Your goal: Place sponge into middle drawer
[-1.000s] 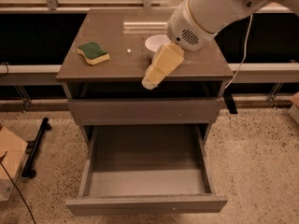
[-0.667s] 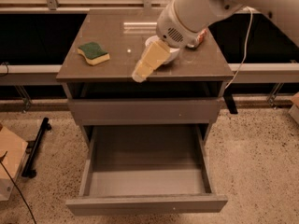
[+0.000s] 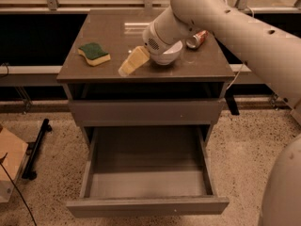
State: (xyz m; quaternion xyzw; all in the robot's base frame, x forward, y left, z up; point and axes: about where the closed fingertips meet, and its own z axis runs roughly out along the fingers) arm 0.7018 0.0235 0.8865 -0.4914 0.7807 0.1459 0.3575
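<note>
The robot's gripper should close on the end (image 3: 100,56) of the sponge nearest the white bowl, so that the sponge can be lifted off the top of the cabinet.
The sponge (image 3: 94,53), dark green on top with a yellow body, lies flat on the left part of the brown cabinet top (image 3: 113,34). My gripper (image 3: 128,66) hangs over the middle of the top, to the right of the sponge and apart from it, pointing down and left. The middle drawer (image 3: 146,166) is pulled out below, and its pale grey floor is bare. The plain-fronted drawer (image 3: 146,111) above it is shut.
A white bowl (image 3: 167,55) stands on the top just behind my wrist. A red and silver can (image 3: 197,38) lies on its side at the right back. A cardboard box (image 3: 8,161) and a black bar (image 3: 36,147) sit on the speckled floor at left.
My arm has swung left across the cabinet top, bringing the gripper from the right front edge to the middle, closer to the sponge. The sponge and drawer have not moved.
</note>
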